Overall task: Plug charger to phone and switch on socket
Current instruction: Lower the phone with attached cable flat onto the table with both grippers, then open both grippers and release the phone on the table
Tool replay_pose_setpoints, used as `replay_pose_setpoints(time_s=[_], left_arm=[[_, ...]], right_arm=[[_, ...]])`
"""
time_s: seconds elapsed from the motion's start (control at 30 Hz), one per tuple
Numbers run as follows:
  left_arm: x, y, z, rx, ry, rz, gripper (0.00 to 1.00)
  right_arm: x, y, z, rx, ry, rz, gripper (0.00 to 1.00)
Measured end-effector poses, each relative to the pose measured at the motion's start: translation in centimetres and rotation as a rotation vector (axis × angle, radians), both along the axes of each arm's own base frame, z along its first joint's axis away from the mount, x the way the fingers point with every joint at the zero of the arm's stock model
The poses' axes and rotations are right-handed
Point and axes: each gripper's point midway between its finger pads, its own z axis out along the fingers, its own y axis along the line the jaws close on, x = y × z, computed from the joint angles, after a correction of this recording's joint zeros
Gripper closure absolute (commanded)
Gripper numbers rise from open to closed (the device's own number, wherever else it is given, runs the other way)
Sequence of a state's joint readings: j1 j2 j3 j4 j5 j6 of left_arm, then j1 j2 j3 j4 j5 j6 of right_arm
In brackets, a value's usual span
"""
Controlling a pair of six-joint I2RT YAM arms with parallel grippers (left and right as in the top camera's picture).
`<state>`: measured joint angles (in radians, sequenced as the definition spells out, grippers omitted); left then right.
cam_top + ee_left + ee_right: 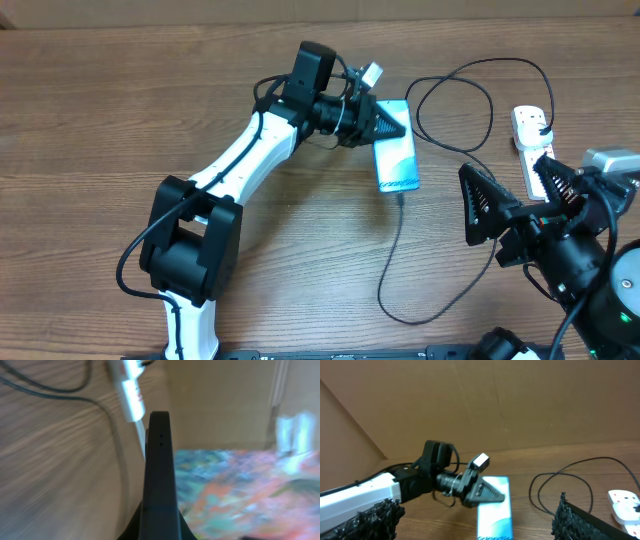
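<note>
Next, my left gripper sets the phone free on the bare wood (352, 187), in the space that lies between the white arm link and the charger cable.
My left gripper holds the phone (398, 155) above the wooden table with its light-blue screen up; it also shows in the right wrist view (495, 510). My left gripper (385, 122) is shut on the phone's far end, and the left wrist view shows the phone's black edge (159, 475) between the jaws. The charger, a thin black cable (392, 270), meets the phone's near end, loops away (455, 95) and runs to the socket (528, 125), a white strip at the right. My right gripper (515, 195) is open and empty, hovering just left of the socket and covering its near part.
A brown cardboard wall (510, 405) stands behind the table. The left arm's white link (240, 160) crosses the table's middle. The cable's loops lie on the table between the phone and the socket. The blurred socket (129, 390) shows in the left wrist view.
</note>
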<state>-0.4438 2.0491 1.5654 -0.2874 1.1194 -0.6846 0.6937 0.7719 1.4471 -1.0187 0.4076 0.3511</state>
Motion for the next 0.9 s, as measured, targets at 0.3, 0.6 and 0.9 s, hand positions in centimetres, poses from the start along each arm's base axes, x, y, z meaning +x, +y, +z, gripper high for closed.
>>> replay_pose_setpoints(time_s=[0.3, 0.6, 0.9], left_arm=[[0.8, 4.7, -4.8, 0.21, -0.205, -0.016, 0.96], [0.2, 5.3, -10.8, 0.269, -0.129, -0.072, 0.96], [-0.8, 5.2, -15.3, 0.259, -0.01, -0.104, 0.9]], right_arm=[[2.7, 2.0, -2.3, 0.035, 0.081, -0.039, 0.0], [5.7, 4.5, -5.3, 0.025, 0.193, -0.072, 0.0], [7.9, 6.3, -6.5, 0.087, 0.233, -0.105, 0.0]])
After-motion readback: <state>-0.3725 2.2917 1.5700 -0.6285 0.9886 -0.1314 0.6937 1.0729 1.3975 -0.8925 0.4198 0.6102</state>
